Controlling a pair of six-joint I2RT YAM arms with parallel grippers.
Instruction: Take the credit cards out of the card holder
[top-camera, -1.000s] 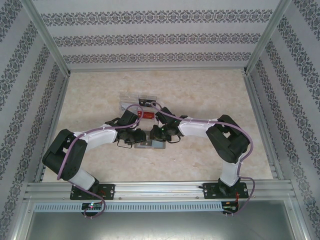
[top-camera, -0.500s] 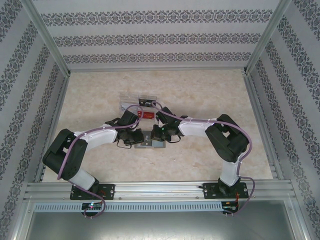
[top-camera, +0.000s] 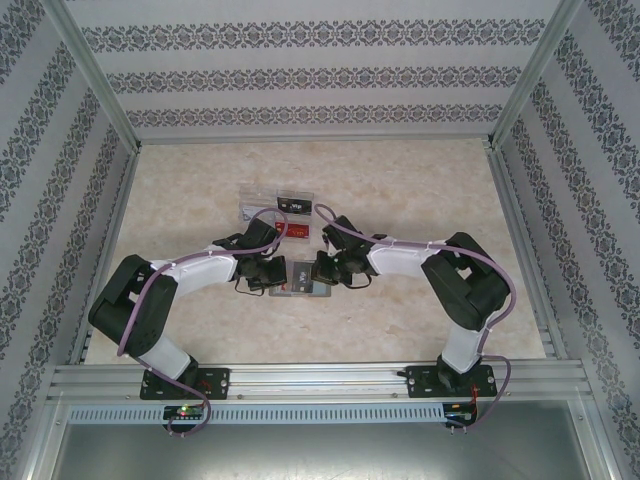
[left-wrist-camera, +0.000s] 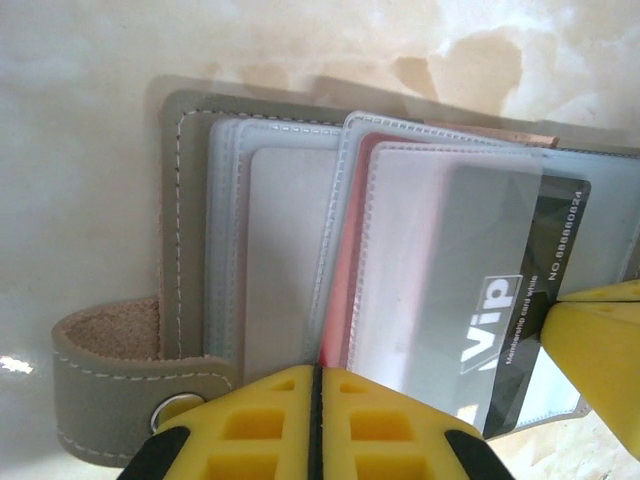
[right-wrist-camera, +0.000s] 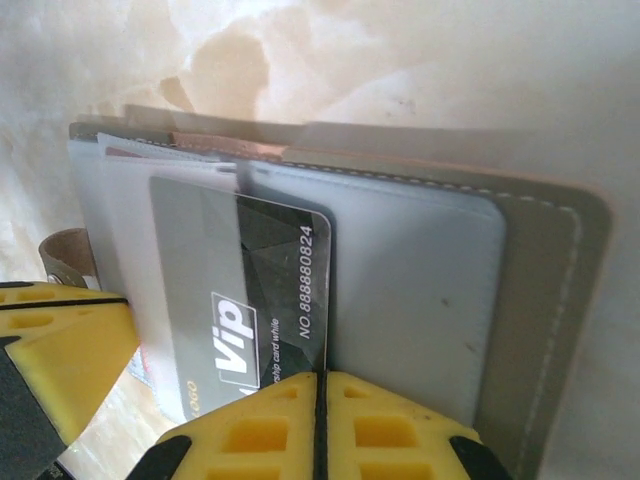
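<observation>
I will open my right gripper, pinch the card's exposed edge (right-wrist-camera: 325, 300) and pull it out, as the black VIP card lies flat, still half inside its clear sleeve.
The grey-brown card holder (top-camera: 300, 281) lies open on the table between both grippers. In the left wrist view the card holder (left-wrist-camera: 185, 200) shows its strap with a snap and its blue-grey slots. My left gripper (left-wrist-camera: 316, 372) is shut on the edge of an inner sleeve, where a red card (left-wrist-camera: 340, 300) peeks out. A black VIP card (right-wrist-camera: 270, 270) sticks partly out of its clear sleeve. My right gripper (right-wrist-camera: 320, 378) is shut on that card's edge. From above, the left gripper (top-camera: 281, 275) and right gripper (top-camera: 322, 268) flank the holder.
A clear plastic tray (top-camera: 262, 200) stands just behind the grippers, holding a black card (top-camera: 296, 207) and a red card (top-camera: 297, 230). Patterned walls and metal rails enclose the marble-look table (top-camera: 420, 190), which has open room at the right and back.
My right gripper has drawn away to the right, and the gap between the two grippers has widened over the card holder. The left arm has barely moved.
</observation>
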